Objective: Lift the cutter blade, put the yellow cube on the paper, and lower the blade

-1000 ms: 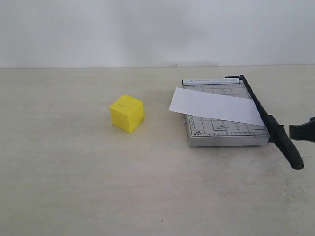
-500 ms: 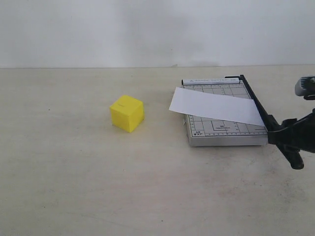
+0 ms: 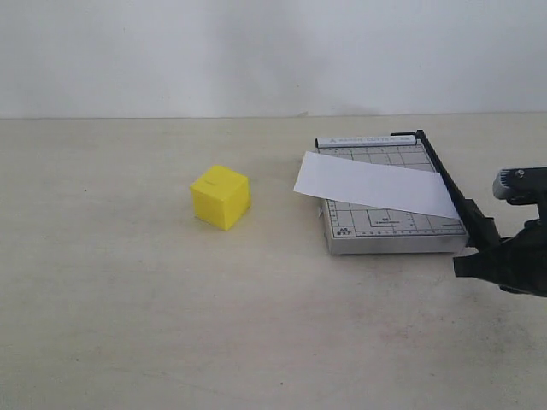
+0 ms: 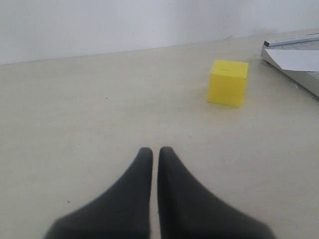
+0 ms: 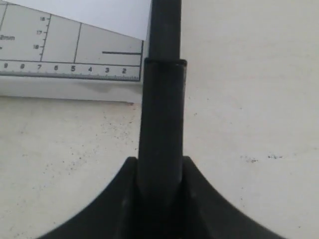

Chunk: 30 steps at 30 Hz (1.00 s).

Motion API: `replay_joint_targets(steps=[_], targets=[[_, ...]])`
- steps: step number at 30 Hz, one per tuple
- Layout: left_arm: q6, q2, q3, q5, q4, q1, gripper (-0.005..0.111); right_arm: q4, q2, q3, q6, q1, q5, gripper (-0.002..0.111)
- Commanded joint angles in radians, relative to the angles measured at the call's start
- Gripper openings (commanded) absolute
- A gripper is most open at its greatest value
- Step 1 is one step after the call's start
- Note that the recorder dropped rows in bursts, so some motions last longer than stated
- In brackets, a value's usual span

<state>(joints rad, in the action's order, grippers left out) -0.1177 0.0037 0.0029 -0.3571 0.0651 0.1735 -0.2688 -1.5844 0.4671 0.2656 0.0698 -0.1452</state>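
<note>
My right gripper is to let go of the cutter blade once the blade stands raised, slanting up from the hinge at the far corner of the grey board.
The yellow cube (image 3: 220, 197) (image 4: 228, 82) sits on the table left of the grey board (image 3: 389, 226). The white paper (image 3: 376, 184) (image 5: 89, 10) lies slanted across the board, its left end overhanging. Along the board's right edge the cutter blade (image 3: 449, 181) lies flat. My right gripper (image 3: 468, 260) (image 5: 159, 162) covers the near end of its thick black handle (image 5: 162, 109), with a finger pressed against each side. The left gripper (image 4: 155, 150) is shut and empty, above bare table, well short of the cube; the exterior view does not show it.
A white wall runs behind the beige table (image 3: 128, 325). The board's ruler edge (image 5: 60, 50) lies just beyond my right fingers. The board's corner and the paper (image 4: 299, 59) show at the edge of the left wrist view.
My right gripper came in from the right edge, dropped onto the handle's near end and closed round it. The cube, paper and blade have not moved.
</note>
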Motion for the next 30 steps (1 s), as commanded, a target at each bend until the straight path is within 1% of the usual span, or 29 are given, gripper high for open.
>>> replay_joint_targets(steps=[1, 6, 11, 15, 20, 22, 25, 28, 30], targets=[[0.003, -0.004, -0.003, 0.017, 0.002, -0.001, 0.005, -0.002, 0.097, 0.018, -0.008, 0.0, 0.025, 0.0], [0.003, -0.004, -0.003, 0.017, 0.002, -0.001, 0.005, -0.002, 0.266, 0.08, -0.008, 0.0, 0.045, 0.0], [0.003, -0.004, -0.003, 0.017, 0.002, -0.001, 0.005, -0.002, 0.387, 0.143, -0.003, 0.0, 0.045, 0.0], [0.003, -0.004, -0.003, 0.017, 0.002, -0.001, 0.005, -0.002, 0.409, 0.152, -0.003, 0.0, 0.057, 0.0], [0.003, -0.004, -0.003, 0.017, 0.002, -0.001, 0.005, -0.002, 0.409, 0.152, -0.003, 0.0, 0.139, 0.001], [0.003, -0.004, -0.003, 0.017, 0.002, -0.001, 0.005, -0.002, 0.409, 0.152, -0.003, 0.0, 0.175, 0.008], [0.003, -0.004, -0.003, 0.017, 0.002, -0.001, 0.005, -0.002, 0.412, 0.152, -0.003, 0.0, 0.199, 0.024], [0.003, -0.004, -0.003, 0.017, 0.002, -0.001, 0.005, -0.002, 0.433, 0.152, -0.006, 0.0, 0.22, 0.038], [0.003, -0.004, -0.003, 0.017, 0.002, -0.001, 0.005, -0.002, 0.464, 0.154, -0.006, 0.0, 0.257, 0.043]])
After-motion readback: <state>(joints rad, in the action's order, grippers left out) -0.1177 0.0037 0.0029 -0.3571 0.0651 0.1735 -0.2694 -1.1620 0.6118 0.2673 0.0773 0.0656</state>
